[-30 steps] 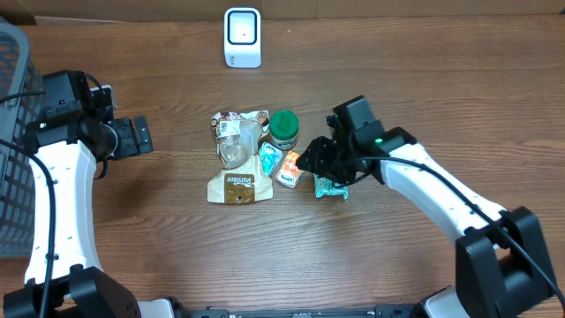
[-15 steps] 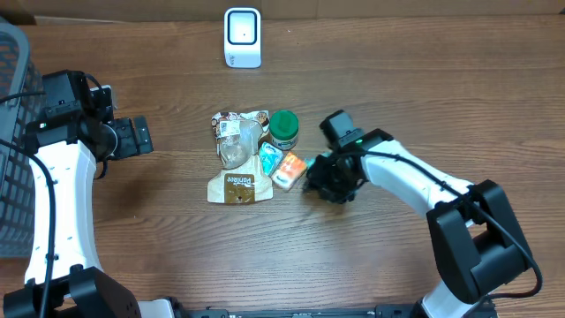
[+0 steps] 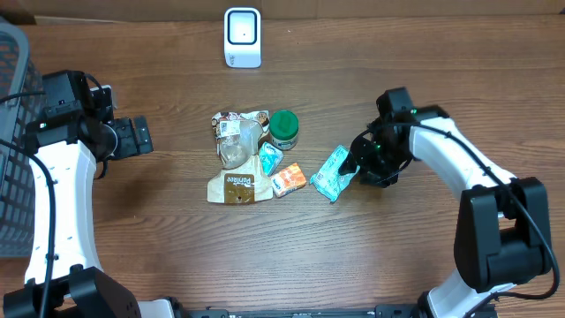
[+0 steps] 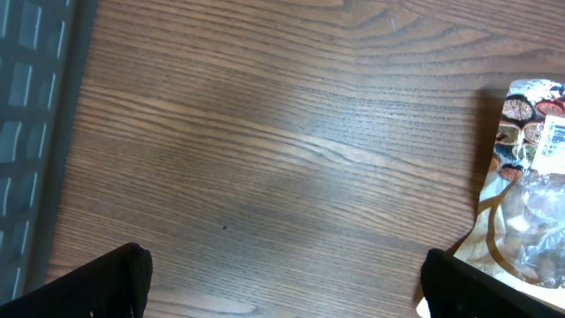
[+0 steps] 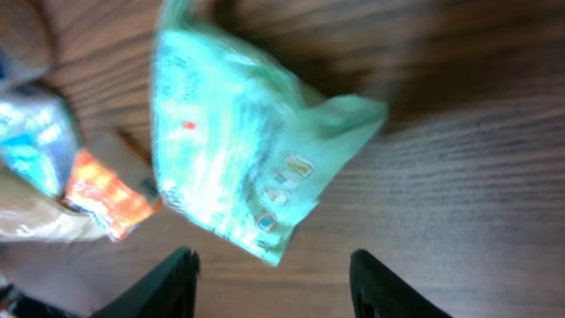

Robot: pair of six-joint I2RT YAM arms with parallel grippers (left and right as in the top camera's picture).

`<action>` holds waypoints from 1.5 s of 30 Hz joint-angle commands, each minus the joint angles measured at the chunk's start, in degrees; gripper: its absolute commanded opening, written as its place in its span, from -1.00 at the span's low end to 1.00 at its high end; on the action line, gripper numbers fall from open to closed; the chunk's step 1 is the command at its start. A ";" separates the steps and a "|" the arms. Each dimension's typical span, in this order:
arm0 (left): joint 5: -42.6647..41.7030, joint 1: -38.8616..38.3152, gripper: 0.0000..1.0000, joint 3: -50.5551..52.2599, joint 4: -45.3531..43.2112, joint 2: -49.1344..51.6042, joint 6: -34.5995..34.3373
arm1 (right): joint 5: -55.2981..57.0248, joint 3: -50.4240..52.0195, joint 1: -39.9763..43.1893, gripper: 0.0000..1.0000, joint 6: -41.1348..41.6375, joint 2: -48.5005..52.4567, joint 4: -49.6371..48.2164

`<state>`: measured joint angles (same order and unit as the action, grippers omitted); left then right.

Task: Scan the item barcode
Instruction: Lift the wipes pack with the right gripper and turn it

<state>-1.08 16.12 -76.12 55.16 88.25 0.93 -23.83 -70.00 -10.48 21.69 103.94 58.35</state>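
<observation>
Next, I turn my right gripper and take the packet's raised edge (image 5: 305, 95) before scanning, because the teal packet's lower corner lies short of my open fingers.
A teal packet (image 3: 334, 174) lies flat on the table, just right of the heap of items; in the right wrist view the teal packet (image 5: 247, 150) sits right ahead of the fingertips, its lower corner short of the gap. My right gripper (image 3: 356, 167) (image 5: 275, 291) is open with only bare wood between its fingers. The white barcode scanner (image 3: 242, 37) stands at the back centre. At the left, my left gripper (image 3: 141, 137) (image 4: 284, 296) hangs wide open over bare wood, holding nothing.
The heap holds a brown pouch (image 3: 238, 163) (image 4: 525, 177), a green-lidded jar (image 3: 283, 130), a blue packet (image 3: 270, 159) and an orange packet (image 3: 289, 179) (image 5: 106, 190). A grey plastic basket (image 3: 13, 132) (image 4: 31, 106) stands at the left edge.
The right arm has swung out to the right, away from the heap. The teal packet stayed about where it was and now lies free, and the jaws have widened. The left arm is still.
</observation>
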 commanded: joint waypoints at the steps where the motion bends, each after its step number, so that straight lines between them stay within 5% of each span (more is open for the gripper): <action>1: -0.44 0.07 0.99 -0.50 -0.07 0.15 -0.96 | -1.14 -6.91 1.97 0.36 -14.69 -1.07 2.51; 5: -0.44 0.07 0.99 -0.50 -0.07 0.15 -0.96 | 3.98 -8.46 2.58 0.65 -25.99 -1.05 -2.62; 13: -0.44 0.07 0.99 -0.50 -0.07 0.15 -0.96 | 4.07 -6.97 2.58 0.56 -40.85 2.60 -8.55; 25: -0.44 0.07 0.99 -0.50 -0.07 0.15 -0.96 | -3.54 -6.97 2.86 0.37 -42.47 12.63 -5.81; 31: -0.44 0.07 0.99 -0.48 -0.07 0.15 -0.96 | -6.69 -6.95 2.89 0.21 -35.63 13.81 -4.94; 35: -0.44 0.07 0.99 -0.48 -0.07 0.15 -0.96 | -9.35 -6.93 2.89 -0.05 -31.82 13.84 -5.14; 41: -0.44 0.07 0.99 -0.50 -0.07 0.15 -0.96 | -11.04 -6.93 2.89 -0.79 -28.48 13.84 -5.62; 45: -0.44 0.07 0.99 -0.50 -0.07 0.15 -0.96 | -13.57 -6.93 2.78 -0.92 -28.50 13.84 -5.64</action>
<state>-1.10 16.12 -76.12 55.13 88.25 0.93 -34.04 -77.12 -7.88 -7.68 116.88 52.99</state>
